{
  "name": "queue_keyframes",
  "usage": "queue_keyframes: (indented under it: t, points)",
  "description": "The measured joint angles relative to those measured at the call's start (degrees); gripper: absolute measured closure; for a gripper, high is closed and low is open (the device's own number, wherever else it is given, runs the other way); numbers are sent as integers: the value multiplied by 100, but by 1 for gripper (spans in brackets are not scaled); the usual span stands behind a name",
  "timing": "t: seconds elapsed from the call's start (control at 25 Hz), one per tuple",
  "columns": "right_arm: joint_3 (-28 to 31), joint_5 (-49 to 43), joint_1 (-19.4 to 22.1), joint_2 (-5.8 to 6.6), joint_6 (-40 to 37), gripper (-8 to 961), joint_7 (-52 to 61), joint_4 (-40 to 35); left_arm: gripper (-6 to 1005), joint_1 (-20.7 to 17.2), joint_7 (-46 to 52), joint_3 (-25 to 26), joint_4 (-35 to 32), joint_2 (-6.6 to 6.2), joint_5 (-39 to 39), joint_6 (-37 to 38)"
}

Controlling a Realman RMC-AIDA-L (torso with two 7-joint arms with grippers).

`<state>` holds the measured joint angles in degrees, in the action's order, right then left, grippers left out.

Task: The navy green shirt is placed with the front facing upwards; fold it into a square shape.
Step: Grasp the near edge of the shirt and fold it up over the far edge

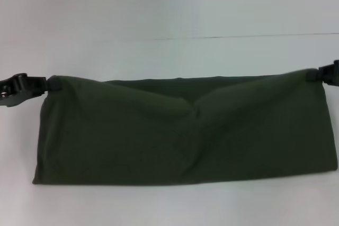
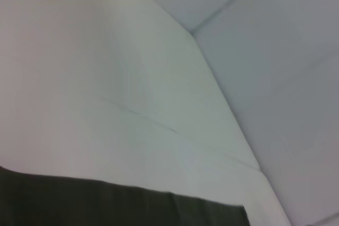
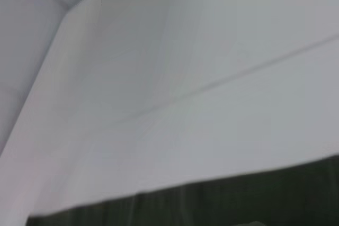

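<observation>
Next, my right gripper releases the corner of the navy green shirt on the white table (image 1: 292, 68) just beyond the far edge of the shirt.
The navy green shirt (image 1: 180, 130) lies across the white table as a wide dark olive band, folded over with no print showing. Its far edge is lifted at both ends and sags in the middle. My left gripper (image 1: 46, 84) is shut on the far left corner. At the frame's right edge, my right gripper (image 1: 319, 74) is shut on the far right corner. A strip of the shirt's edge shows in the left wrist view (image 2: 106, 205) and in the right wrist view (image 3: 238, 199); neither shows fingers.
The white table (image 1: 169, 56) stretches beyond the shirt to a faint seam line at the back. A narrow strip of table (image 1: 159, 205) lies bare in front of the shirt's near edge.
</observation>
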<state>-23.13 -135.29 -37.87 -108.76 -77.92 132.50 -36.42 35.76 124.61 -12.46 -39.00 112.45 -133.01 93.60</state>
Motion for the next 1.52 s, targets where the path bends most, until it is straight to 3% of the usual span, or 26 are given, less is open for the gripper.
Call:
queue_keyframes:
  t: [0.04, 0.08, 0.12, 0.44, 0.64, 1.08, 1.52]
  points:
    - [-2, 50, 6, -66, 152, 875, -44, 5, 958, -10, -11, 2, 39, 58, 46, -160]
    - [1, 177, 16, -209, 554, 875, -190, 8, 961, -19, -15, 4, 48, 128, 100, -343]
    - [1, 177, 16, -209, 554, 875, -190, 8, 963, -32, -27, -6, 57, 202, 154, -533]
    - [-52, 473, -19, -681, 2064, 875, -654, 169, 963, -60, -276, -42, 79, 651, 495, -1871]
    - [-252, 480, -109, -756, 2800, 875, -708, 482, 962, -59, -446, -46, 196, 773, 523, -2380]
    - [-568, 486, -299, -989, 3643, 876, -784, 548, 962, 45, -900, -46, 655, 840, 851, -3107]
    - [-570, 579, -408, -1065, 3969, 878, -854, 651, 960, 103, -1307, -55, 685, 1056, 1125, -3620]
